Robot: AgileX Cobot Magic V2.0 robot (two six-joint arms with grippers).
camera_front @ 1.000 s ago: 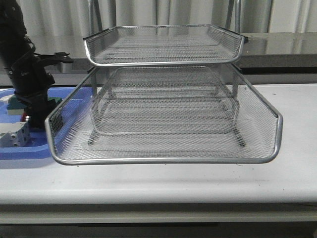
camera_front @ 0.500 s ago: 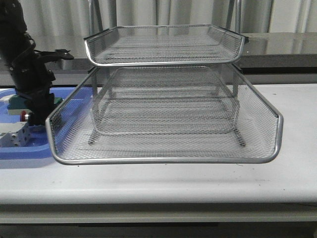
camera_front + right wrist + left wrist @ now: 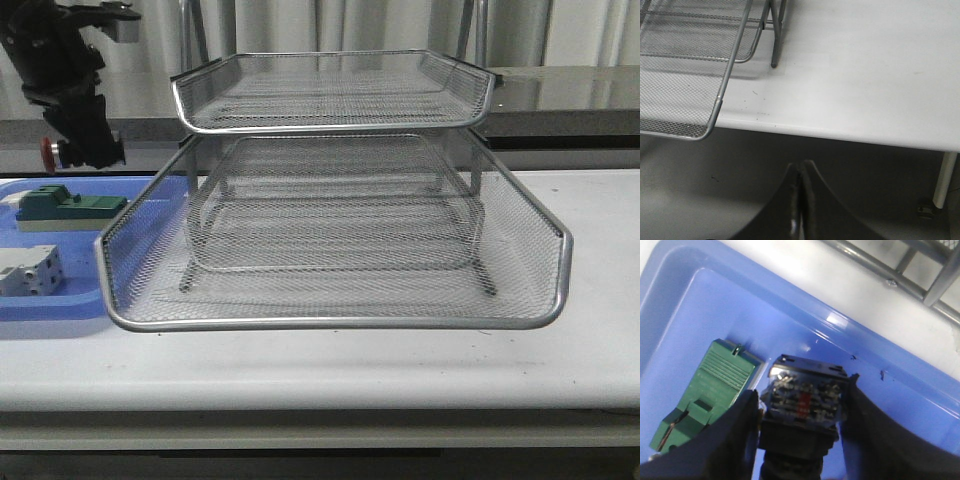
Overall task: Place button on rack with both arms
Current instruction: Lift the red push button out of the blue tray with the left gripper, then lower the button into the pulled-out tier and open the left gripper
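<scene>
Next, my left gripper releases the button near the centre of the rack's slid-out middle level (image 3: 323, 222), on its mesh bottom.
My left gripper (image 3: 82, 140) is shut on the button (image 3: 50, 152) and holds it in the air above the blue tray, left of the rack (image 3: 330, 210). The button's red head pokes out to the left of the fingers. In the left wrist view the button's rear block (image 3: 805, 395) sits between the two dark fingers (image 3: 730, 440). The rack's middle tier (image 3: 330, 322) is slid out toward the front. My right gripper (image 3: 800, 172) is shut and empty, above the table's front edge near the rack's right corner (image 3: 690, 132). It is out of the front view.
A flat blue tray (image 3: 60, 300) lies left of the rack and holds a green block (image 3: 70, 207) and a white-grey terminal block (image 3: 28, 272). The green block also shows in the left wrist view (image 3: 707, 390). The rack's leg (image 3: 774, 62) stands on the white table (image 3: 865, 65).
My left gripper has risen from the blue tray with the button in it, up to about the height of the rack's top tier. The green block and terminal block stay in the tray.
</scene>
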